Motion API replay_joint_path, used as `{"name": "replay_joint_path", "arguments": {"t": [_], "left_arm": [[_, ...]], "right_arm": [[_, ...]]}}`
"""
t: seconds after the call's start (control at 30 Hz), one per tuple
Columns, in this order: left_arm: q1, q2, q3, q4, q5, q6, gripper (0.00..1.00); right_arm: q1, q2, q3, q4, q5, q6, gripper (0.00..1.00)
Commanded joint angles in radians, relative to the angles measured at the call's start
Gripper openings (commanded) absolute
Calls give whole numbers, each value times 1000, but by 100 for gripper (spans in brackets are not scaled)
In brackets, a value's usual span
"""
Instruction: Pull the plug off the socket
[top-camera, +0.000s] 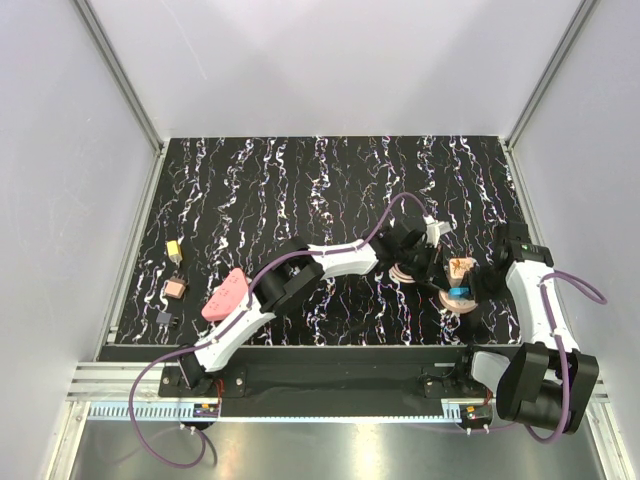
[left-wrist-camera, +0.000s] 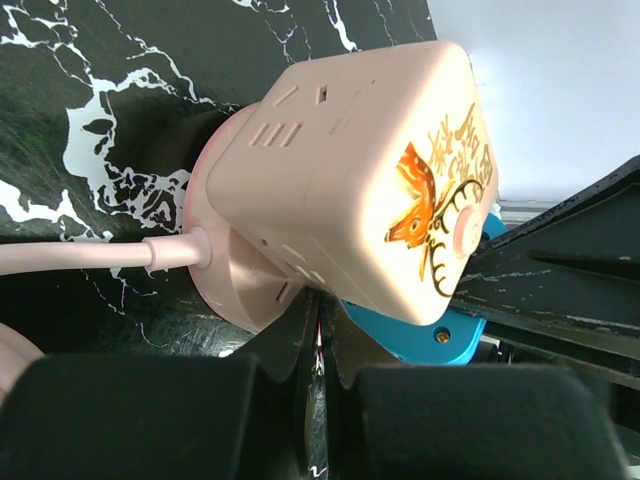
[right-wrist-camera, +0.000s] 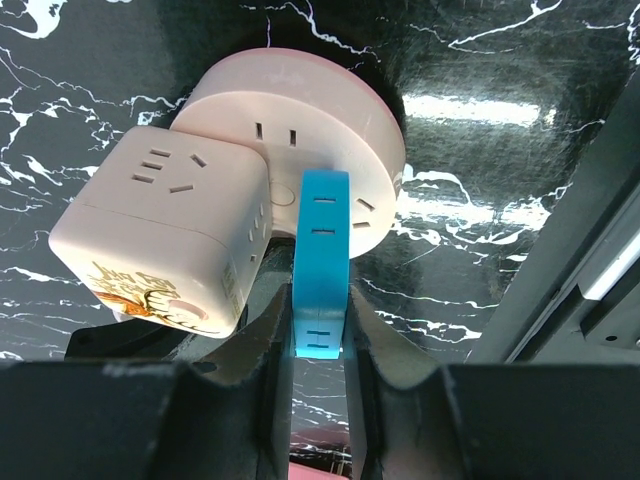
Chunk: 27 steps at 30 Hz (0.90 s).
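Next, my right gripper releases the blue plug on the table (top-camera: 487, 211) beyond the pale pink socket, near the right edge of the table.
A round pink socket (right-wrist-camera: 320, 120) lies on the black marbled table, with a pink cord (left-wrist-camera: 70, 255) leading off it. A pink cube adapter (right-wrist-camera: 160, 230) with a deer print and a flat blue plug (right-wrist-camera: 322, 260) are both plugged into it. My right gripper (right-wrist-camera: 320, 340) is shut on the blue plug, one finger on each flat side. My left gripper (left-wrist-camera: 322, 310) is shut with nothing between its fingers, its tips against the socket's rim (left-wrist-camera: 225, 260) just under the cube (left-wrist-camera: 350, 170). In the top view both grippers meet at the socket (top-camera: 455, 285), right of centre.
A pink curved object (top-camera: 226, 293) lies near the left arm. A small yellow plug (top-camera: 173, 250), a small pink adapter (top-camera: 174, 288) and a small black part (top-camera: 165, 318) lie at the far left. A white bracket on my left wrist shows behind the socket.
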<state>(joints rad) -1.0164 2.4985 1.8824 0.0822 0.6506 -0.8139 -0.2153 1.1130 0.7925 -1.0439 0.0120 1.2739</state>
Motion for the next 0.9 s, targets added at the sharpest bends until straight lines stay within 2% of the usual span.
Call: {"name": "replay_joint_path", "arguments": {"t": [0.0,0.13,0.87], "left_arm": [[-24,48,30,-139,-55,73,6],[-34,69,104,-237,-78,110,6],[-57,88,178,-380,-170,191,1]], "right_arm": [[-2,-24,48,64,-104,30,0],[-6,-24,82,65,-119,28,0],[-18,-22,134,45,-161,15,0]]}}
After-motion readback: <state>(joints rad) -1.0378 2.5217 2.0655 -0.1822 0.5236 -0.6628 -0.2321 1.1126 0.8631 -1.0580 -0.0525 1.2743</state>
